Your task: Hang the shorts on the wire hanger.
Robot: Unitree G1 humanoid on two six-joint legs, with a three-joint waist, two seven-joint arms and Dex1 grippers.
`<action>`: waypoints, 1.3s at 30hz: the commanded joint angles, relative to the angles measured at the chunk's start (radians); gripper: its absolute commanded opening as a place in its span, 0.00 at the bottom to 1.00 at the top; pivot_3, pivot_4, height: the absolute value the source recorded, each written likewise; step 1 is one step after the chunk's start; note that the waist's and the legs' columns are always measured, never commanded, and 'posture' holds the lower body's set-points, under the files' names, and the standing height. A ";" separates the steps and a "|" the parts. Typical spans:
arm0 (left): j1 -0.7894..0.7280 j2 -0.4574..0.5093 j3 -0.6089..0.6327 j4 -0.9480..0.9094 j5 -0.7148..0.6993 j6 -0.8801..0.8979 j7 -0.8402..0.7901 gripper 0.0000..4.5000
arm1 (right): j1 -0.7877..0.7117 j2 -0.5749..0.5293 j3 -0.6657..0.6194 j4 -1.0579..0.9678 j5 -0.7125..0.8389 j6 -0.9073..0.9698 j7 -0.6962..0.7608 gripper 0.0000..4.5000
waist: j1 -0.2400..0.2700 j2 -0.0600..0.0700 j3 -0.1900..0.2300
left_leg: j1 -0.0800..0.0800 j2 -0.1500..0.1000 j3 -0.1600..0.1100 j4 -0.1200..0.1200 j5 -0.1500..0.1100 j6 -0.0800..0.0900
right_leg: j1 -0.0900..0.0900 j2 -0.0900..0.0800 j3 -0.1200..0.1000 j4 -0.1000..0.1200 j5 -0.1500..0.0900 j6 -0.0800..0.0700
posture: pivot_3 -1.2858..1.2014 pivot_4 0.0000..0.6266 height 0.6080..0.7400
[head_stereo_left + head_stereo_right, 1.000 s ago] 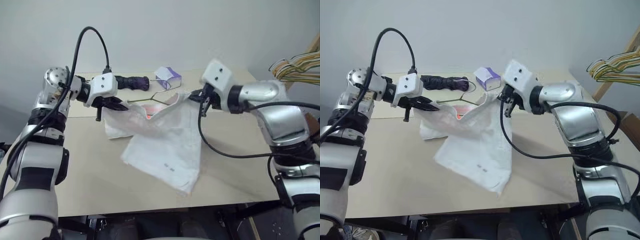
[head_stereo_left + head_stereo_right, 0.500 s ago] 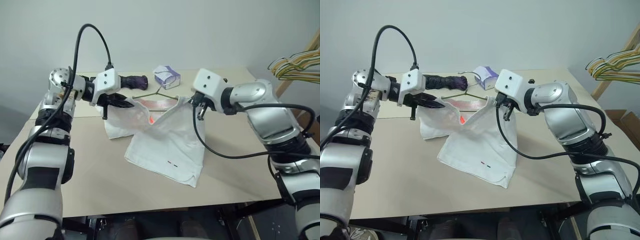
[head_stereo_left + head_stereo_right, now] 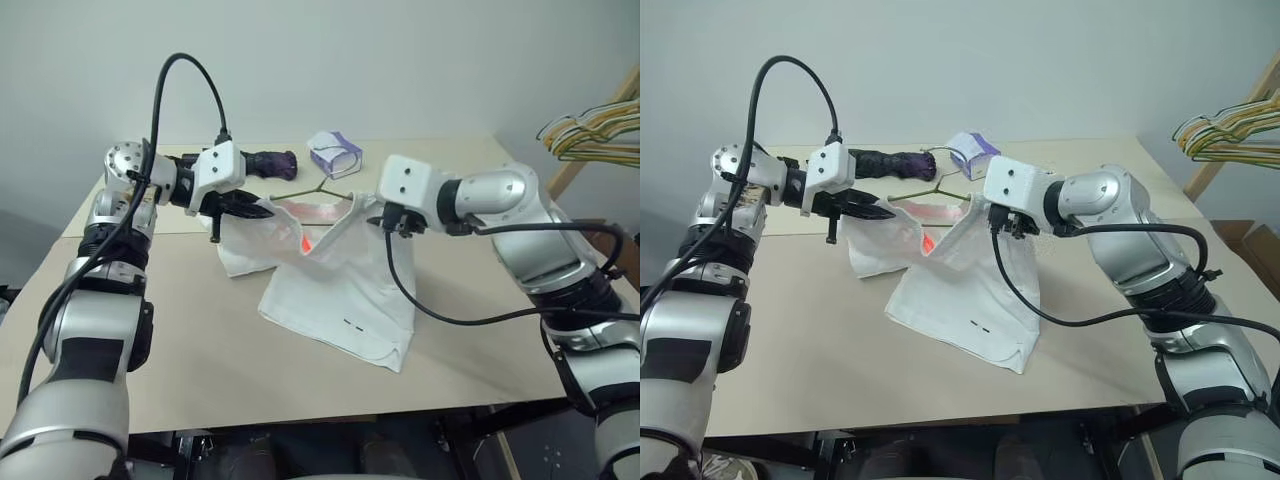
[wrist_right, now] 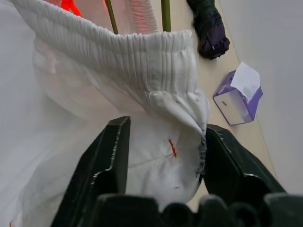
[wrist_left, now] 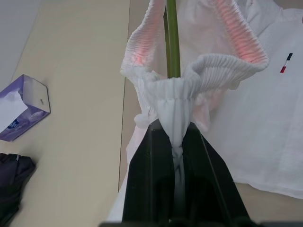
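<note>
The fold below the end of the shorts' waistband hangs loose in my right gripper, so next I pinch it close under the hanger's end (image 4: 174,106) before my left gripper opens.
The white shorts (image 3: 340,290) lie partly on the table, with the gathered waistband (image 5: 199,66) lifted at the back. My left gripper (image 3: 252,207) is shut on a bunch of that waistband, seen pinched between its black fingers (image 5: 147,156). The olive wire hanger (image 3: 305,188) runs through the waist opening, and its wire (image 5: 172,38) passes just beyond the pinch. My right gripper (image 3: 386,222) is at the other end of the waistband, open. Its fingers (image 4: 111,151) stand wide apart around a fold of cloth without pinching it.
A purple-white tissue box (image 3: 335,155) and a dark purple bundle (image 3: 268,162) sit at the back of the beige table (image 3: 170,330). A bunch of coloured hangers (image 3: 590,135) hangs off to the right, past the table edge.
My right gripper has opened and let go of the waistband after sinking a little. The shorts have stayed much as they were. My left gripper keeps its grip.
</note>
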 commanded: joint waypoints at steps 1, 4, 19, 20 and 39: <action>-0.008 0.014 0.019 -0.038 -0.016 -0.016 -0.007 0.00 | 0.004 -0.017 -0.049 0.013 0.004 -0.075 0.029 0.55 | -0.005 0.000 0.000 | 0.000 0.000 0.000 0.000 0.000 0.000 | 0.000 0.000 0.000 0.000 0.000 0.000 | 0.49 0.00 1.00; -0.007 0.012 0.015 -0.038 -0.011 -0.027 -0.009 0.00 | 0.002 -0.012 -0.072 0.028 0.029 -0.097 0.059 0.55 | -0.010 0.000 0.000 | 0.000 0.000 0.000 0.000 0.000 0.000 | 0.000 0.000 0.000 0.000 0.000 0.000 | 0.49 0.00 1.00; -0.013 0.010 0.011 -0.050 -0.005 -0.056 -0.017 0.00 | -0.096 0.056 -0.112 0.210 0.117 -0.065 0.180 0.55 | -0.024 0.000 0.000 | 0.000 0.000 0.000 0.000 0.000 0.000 | 0.000 0.000 0.000 0.000 0.000 0.000 | 0.49 0.00 1.00; -0.012 0.007 0.016 -0.054 -0.012 -0.054 -0.017 0.00 | -0.100 0.061 -0.110 0.218 0.117 -0.061 0.182 0.55 | -0.024 0.000 0.000 | 0.000 0.000 0.000 0.000 0.000 0.000 | 0.000 0.000 0.000 0.000 0.000 0.000 | 0.49 0.00 1.00; -0.007 0.004 0.061 -0.046 -0.062 -0.053 -0.033 0.00 | -0.049 0.104 -0.106 0.260 0.132 -0.029 0.195 0.01 | -0.021 0.000 0.000 | 0.000 0.000 -0.001 0.000 0.001 0.000 | 0.000 0.000 0.000 0.001 0.000 0.000 | 0.49 0.00 1.00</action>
